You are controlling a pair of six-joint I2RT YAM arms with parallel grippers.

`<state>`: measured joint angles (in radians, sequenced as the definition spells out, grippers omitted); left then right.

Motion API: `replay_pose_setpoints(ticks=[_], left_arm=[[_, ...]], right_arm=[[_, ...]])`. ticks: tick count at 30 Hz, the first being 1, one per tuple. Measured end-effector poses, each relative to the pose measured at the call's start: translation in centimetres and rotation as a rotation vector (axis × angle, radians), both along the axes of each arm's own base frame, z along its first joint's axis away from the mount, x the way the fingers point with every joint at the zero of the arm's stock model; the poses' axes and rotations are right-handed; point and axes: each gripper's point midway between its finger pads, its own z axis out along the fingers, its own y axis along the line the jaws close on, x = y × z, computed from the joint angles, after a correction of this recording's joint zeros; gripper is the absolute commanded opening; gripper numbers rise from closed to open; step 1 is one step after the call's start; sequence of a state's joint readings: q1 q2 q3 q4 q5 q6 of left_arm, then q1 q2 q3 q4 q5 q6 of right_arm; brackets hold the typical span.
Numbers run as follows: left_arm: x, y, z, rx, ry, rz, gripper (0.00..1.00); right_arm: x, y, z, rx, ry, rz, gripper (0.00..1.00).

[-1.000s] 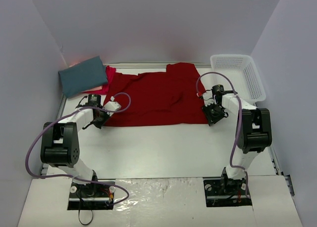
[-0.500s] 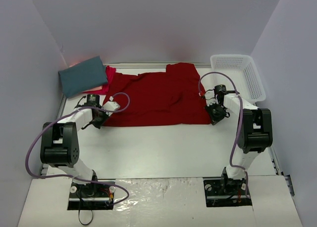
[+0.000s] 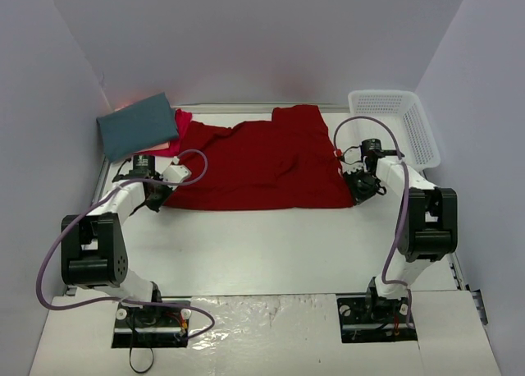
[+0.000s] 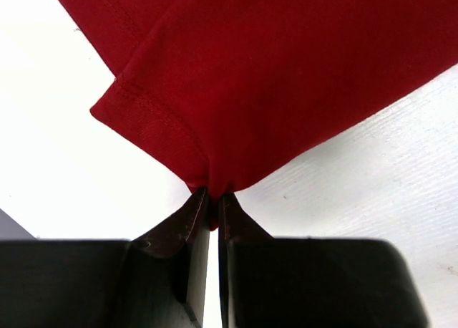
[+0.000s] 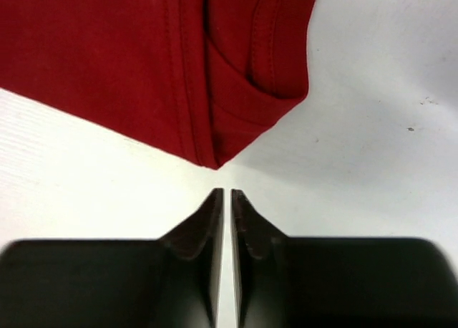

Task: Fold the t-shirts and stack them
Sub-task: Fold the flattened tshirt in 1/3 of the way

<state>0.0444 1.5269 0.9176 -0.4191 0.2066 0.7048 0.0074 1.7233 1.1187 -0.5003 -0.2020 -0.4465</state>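
My right gripper should open and pinch that hem (image 5: 207,147) before both grippers pull, as it is shut and empty just short of the corner of the deep red t-shirt.
A deep red t-shirt (image 3: 254,164) lies spread flat on the white table. My left gripper (image 3: 162,199) is shut on its near left corner; in the left wrist view the cloth (image 4: 272,92) bunches between the closed fingertips of the gripper (image 4: 212,199). My right gripper (image 3: 356,195) is at the shirt's near right corner. In the right wrist view its tips (image 5: 223,194) are shut and empty, a short way off the hem corner (image 5: 215,160). A folded slate-teal t-shirt (image 3: 138,126) lies at the back left on a pinkish-red t-shirt (image 3: 182,128).
A white mesh basket (image 3: 414,126) stands at the back right, close behind my right arm. Grey walls close in the table on the left, back and right. Bare white tabletop (image 3: 271,245) lies between the shirt and the arm bases.
Both grippers moved outward, the left to the left and the right to the right. The red shirt's near edge is drawn wider and flatter.
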Motion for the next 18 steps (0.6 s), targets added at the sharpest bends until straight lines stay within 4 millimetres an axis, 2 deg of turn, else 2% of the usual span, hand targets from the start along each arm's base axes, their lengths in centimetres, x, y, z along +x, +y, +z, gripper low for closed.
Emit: replay_pose_setpoints(ticks=[1,4,13,18], left_arm=[[0.0,0.0,0.1,-0.002,-0.004,0.001,0.02],[-0.3,0.0,0.0,-0.006,0.0,0.0,0.02],[-1.2,-0.1,-0.6,-0.01,0.029,-0.001,0.02],[-1.2,-0.1,-0.7,-0.011,0.029,-0.001,0.02]], right_arm=[[0.0,0.1,0.2,0.008,-0.005,0.002,0.29],[-0.1,0.6,0.5,0.033,-0.009,0.014,0.4],[-0.1,1.4,0.2,0.077,0.017,0.028,0.42],[0.4,1.6,-0.9,0.088,0.048,0.029,0.41]])
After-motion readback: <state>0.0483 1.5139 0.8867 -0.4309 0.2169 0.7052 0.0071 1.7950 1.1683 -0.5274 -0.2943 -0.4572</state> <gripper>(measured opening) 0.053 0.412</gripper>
